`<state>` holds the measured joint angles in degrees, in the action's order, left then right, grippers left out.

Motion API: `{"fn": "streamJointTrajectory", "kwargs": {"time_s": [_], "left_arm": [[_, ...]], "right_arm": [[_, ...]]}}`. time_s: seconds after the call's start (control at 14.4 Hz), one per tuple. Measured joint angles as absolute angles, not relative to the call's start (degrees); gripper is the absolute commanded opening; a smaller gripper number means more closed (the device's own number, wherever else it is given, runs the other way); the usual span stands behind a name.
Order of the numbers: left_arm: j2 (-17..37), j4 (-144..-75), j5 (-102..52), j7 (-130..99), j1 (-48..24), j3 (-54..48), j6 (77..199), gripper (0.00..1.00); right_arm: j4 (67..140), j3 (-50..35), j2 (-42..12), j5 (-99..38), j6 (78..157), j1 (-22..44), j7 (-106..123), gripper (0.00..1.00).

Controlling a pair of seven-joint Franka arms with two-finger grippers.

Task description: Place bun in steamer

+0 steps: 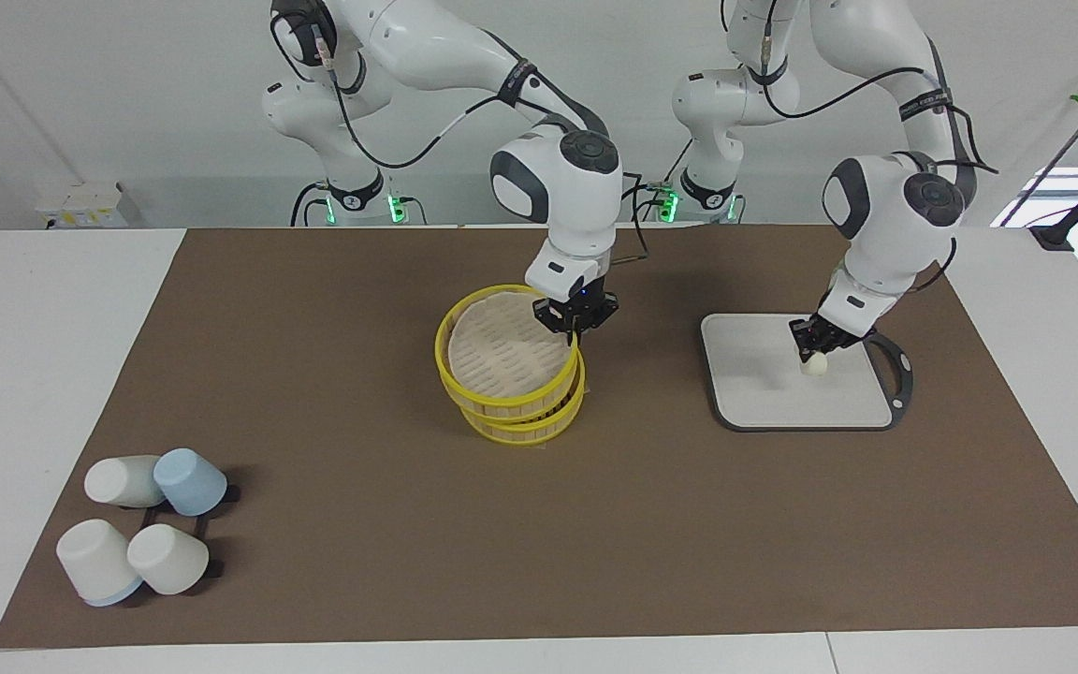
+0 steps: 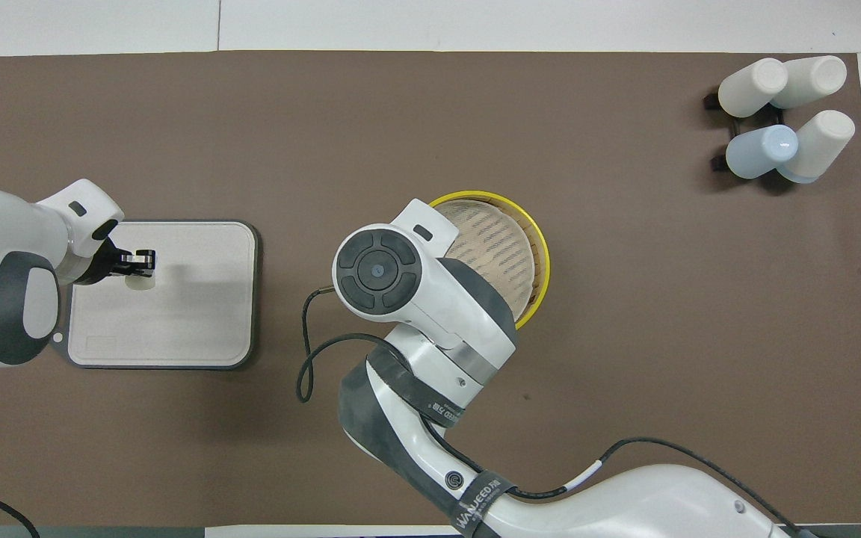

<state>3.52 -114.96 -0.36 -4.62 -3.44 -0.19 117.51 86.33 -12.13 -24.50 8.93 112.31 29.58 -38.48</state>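
The left gripper should release the bun inside the steamer (image 2: 445, 273) near its middle, slightly toward the grey board.
The bun (image 1: 814, 366) is a small cream lump on the grey board (image 1: 754, 393), near the board's middle. My left gripper (image 1: 813, 350) is down on it with the fingers shut around its top; both also show in the overhead view, gripper (image 2: 137, 263) and bun (image 2: 140, 282). The steamer (image 1: 525, 423) stands mid-table. My right gripper (image 1: 575, 325) is shut on the rim of its lid (image 1: 502, 351) and holds it tilted, raised at the edge nearer the board. In the overhead view the right arm hides that gripper; the lid (image 2: 494, 243) shows partly.
Several white and blue cups (image 1: 146, 524) lie on a dark rack at the right arm's end, farther from the robots; they also show in the overhead view (image 2: 782, 119). The board's dark handle (image 1: 899, 370) points toward the left arm's end. A brown mat (image 1: 361, 515) covers the table.
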Motion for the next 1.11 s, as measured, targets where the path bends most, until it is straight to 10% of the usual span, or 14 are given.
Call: {"fn": "streamJointTrajectory", "kwargs": {"time_s": [0.56,1.11], "left_arm": [[10.5,-97.2,-1.2,-52.1,-30.7,-1.0,110.2,0.19],[25.3,-95.7,1.2,-69.4,-44.0,-0.6,125.9,0.20]], "right_arm": [[82.7,-12.0,-19.5,8.3,95.6,13.2,-9.1,0.00],[89.3,-12.0,-17.7,7.1,98.8,6.9,-0.4,0.00]]}}
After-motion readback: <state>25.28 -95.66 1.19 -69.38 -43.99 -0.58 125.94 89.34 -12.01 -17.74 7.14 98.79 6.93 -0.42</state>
